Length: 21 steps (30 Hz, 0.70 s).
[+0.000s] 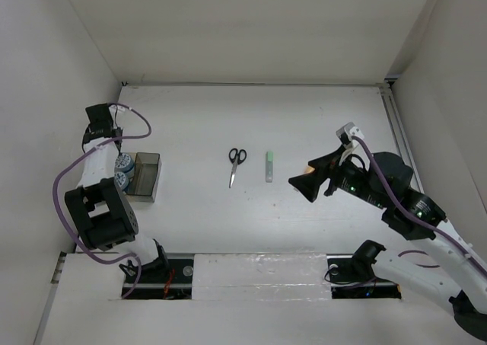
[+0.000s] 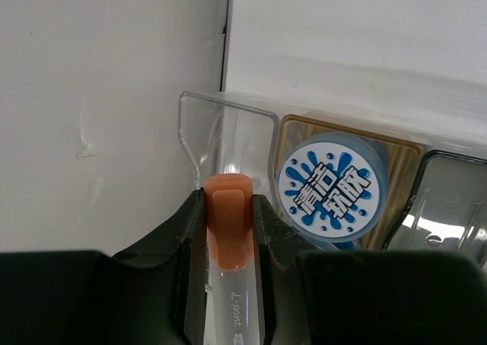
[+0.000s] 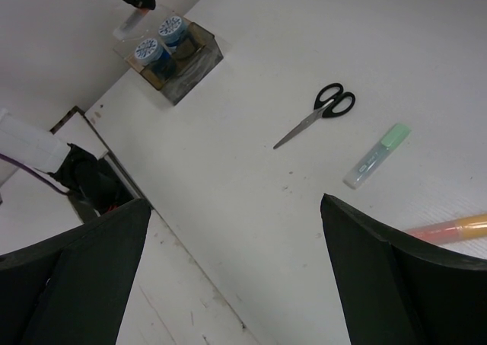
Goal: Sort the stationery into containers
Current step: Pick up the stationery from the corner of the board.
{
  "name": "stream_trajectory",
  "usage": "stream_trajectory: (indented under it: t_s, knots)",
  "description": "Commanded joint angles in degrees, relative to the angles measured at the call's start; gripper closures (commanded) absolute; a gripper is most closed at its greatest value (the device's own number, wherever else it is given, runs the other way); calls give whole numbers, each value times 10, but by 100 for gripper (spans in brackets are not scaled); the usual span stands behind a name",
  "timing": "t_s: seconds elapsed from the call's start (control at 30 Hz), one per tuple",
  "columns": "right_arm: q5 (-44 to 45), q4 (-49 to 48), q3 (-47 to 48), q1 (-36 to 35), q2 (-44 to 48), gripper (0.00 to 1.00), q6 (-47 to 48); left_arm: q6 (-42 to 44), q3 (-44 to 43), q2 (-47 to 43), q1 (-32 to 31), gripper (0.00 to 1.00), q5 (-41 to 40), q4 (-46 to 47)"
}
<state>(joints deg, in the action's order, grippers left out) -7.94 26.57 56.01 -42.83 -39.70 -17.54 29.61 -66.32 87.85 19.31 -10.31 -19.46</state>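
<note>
The robot's left gripper needs to release the orange-capped grey pen in the clear bin's empty slot (image 1: 115, 163) (image 2: 245, 170) beside the blue-and-white jars.
My left gripper (image 2: 228, 202) is shut on the orange-capped grey pen (image 2: 228, 231), cap end over the left end of the clear bin (image 2: 199, 124). A blue-and-white jar (image 2: 329, 189) sits in the amber bin next to that bin, and the top view shows two jars (image 1: 122, 170) there. The smoky dark bin (image 1: 145, 176) stands right beside it. The scissors (image 1: 236, 166) and the green-capped pen (image 1: 268, 166) lie mid-table. The orange-pink highlighter (image 3: 456, 227) lies by my right gripper (image 1: 300, 181), which hovers open and holds nothing.
White walls close in the table on the left, back and right. The left wall (image 2: 99, 109) runs right beside the bins. A metal rail (image 1: 396, 128) lines the right edge, and the arm bases sit at the near edge.
</note>
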Motion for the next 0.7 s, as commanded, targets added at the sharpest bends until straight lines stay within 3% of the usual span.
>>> stream_trajectory:
  t_s: [0.0, 0.07, 0.67]
  knots:
    - [20, -11, 16, -10, 10, 0, 3, 6, 8, -15, 20, 100, -18, 8]
    - [20, -11, 22, -10, 10, 0, 3, -1, 8, -22, 49, 100, 0, 28]
    - [20, -6, 28, -31, 16, 0, 14, -29, 23, 49, 43, 100, 35, 73]
